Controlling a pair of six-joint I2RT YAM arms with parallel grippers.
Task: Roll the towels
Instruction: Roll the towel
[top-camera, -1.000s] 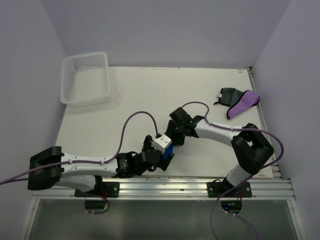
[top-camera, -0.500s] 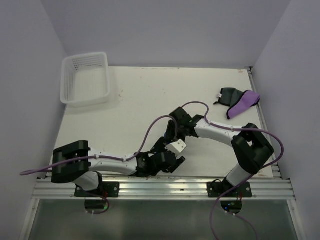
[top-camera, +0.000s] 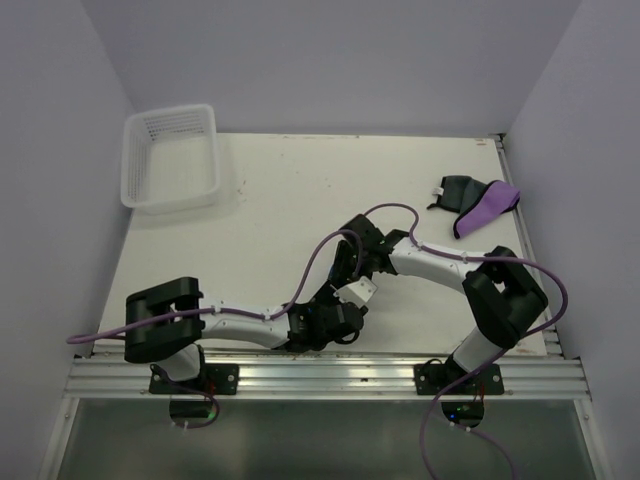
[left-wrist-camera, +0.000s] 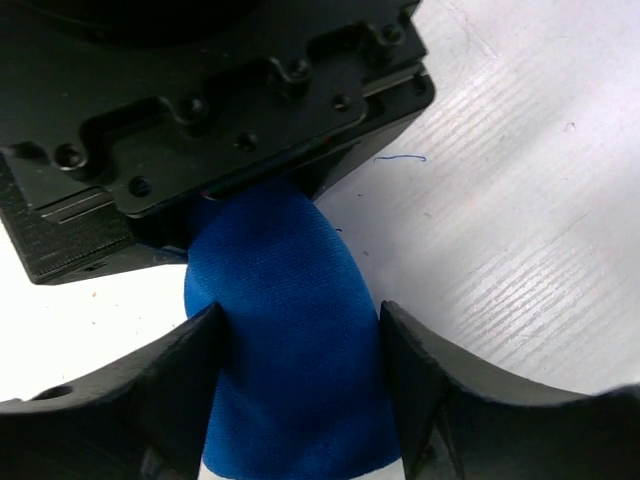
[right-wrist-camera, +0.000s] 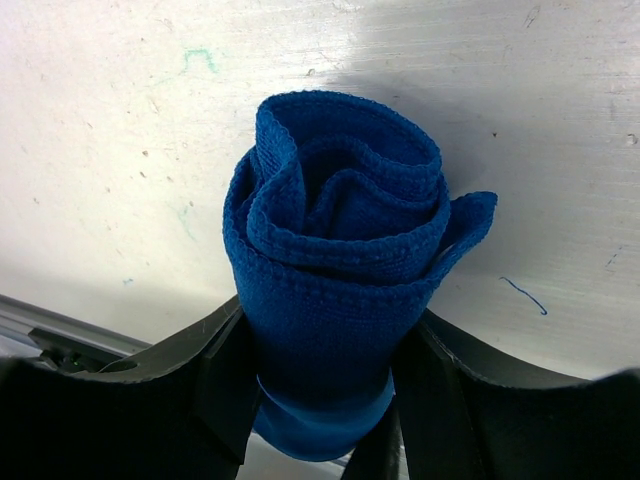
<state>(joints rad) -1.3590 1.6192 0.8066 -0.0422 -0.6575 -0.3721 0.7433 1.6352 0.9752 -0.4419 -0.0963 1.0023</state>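
Note:
My left gripper is still partly open around the rolled blue towel (left-wrist-camera: 280, 275), so I should close it firmly on the towel before my right gripper backs away.
A blue towel (right-wrist-camera: 340, 250) is rolled into a tight spiral. In the right wrist view its end faces the camera, and my right gripper (right-wrist-camera: 328, 340) is shut round the roll. In the left wrist view the same roll (left-wrist-camera: 285, 300) runs between my left gripper's (left-wrist-camera: 298, 335) fingers, which are still partly open on both sides of it. The right gripper's black body (left-wrist-camera: 220, 110) sits just beyond it. In the top view the two grippers meet at the table's near middle, left (top-camera: 335, 308) and right (top-camera: 350, 272). There the arms hide the roll.
A dark grey towel (top-camera: 452, 190) and a purple towel (top-camera: 487, 208) lie crumpled at the table's back right. A white plastic basket (top-camera: 170, 158) stands at the back left. The table's near edge rail (top-camera: 330, 372) runs just in front of the grippers.
My left arm has swung right and its wrist has turned, closing on the blue roll. The blue roll seen from above a second ago is now covered by the arms.

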